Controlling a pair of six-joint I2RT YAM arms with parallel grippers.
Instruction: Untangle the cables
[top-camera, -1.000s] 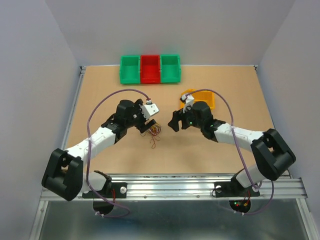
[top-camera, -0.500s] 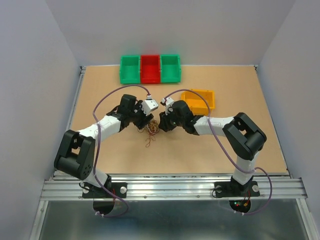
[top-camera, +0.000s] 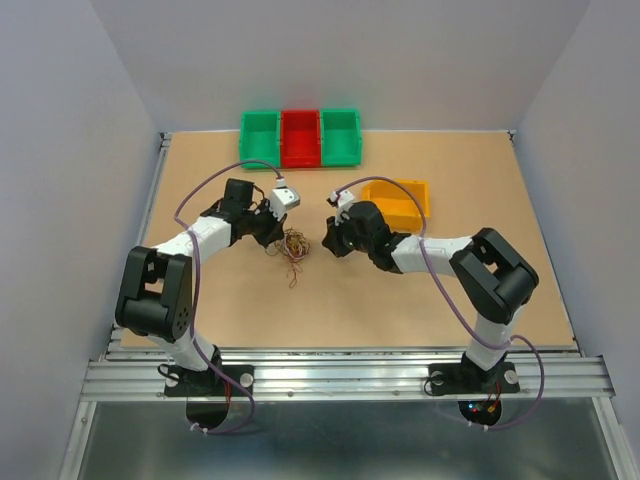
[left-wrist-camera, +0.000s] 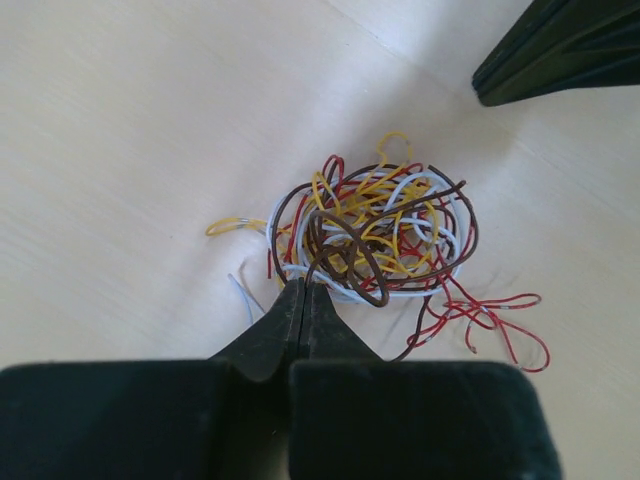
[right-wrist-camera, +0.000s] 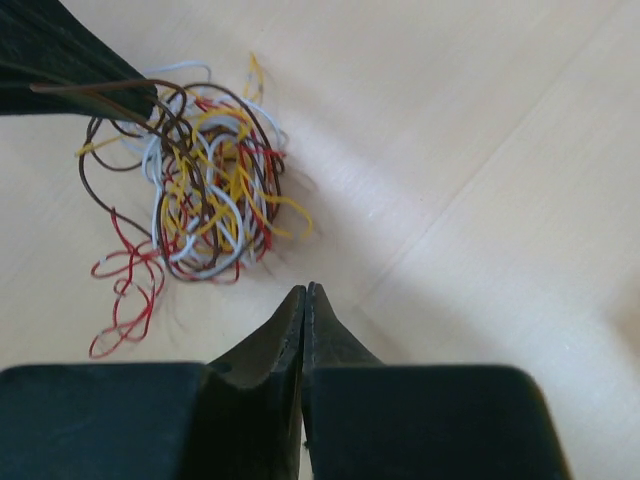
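The brown piece of cable in my left gripper winds through the ball, so my right gripper will open and pull out strands of cable by the trailing red loops (right-wrist-camera: 132, 270).
The cables (top-camera: 293, 245) are a small tangled ball of thin red, brown, yellow and white wires lying on the table between the two arms. My left gripper (left-wrist-camera: 303, 288) is shut, its tips at the near edge of the cables (left-wrist-camera: 375, 230), with a brown strand pinched between them. In the top view the left gripper (top-camera: 272, 236) sits just left of the ball. The right gripper (right-wrist-camera: 305, 290) is shut on nothing and stops a little short of the cables (right-wrist-camera: 210, 190). Red loops (left-wrist-camera: 495, 320) trail out of the ball.
Two green bins (top-camera: 260, 138) (top-camera: 340, 136) flank a red bin (top-camera: 300, 137) at the table's far edge. An orange bin (top-camera: 398, 200) stands just behind the right arm's wrist. The wooden table (top-camera: 420, 300) ends at a metal rail in front.
Both grippers have gone from open to shut. The left one closed on a strand and drew the ball slightly left and back. The right gripper stays beside the ball.
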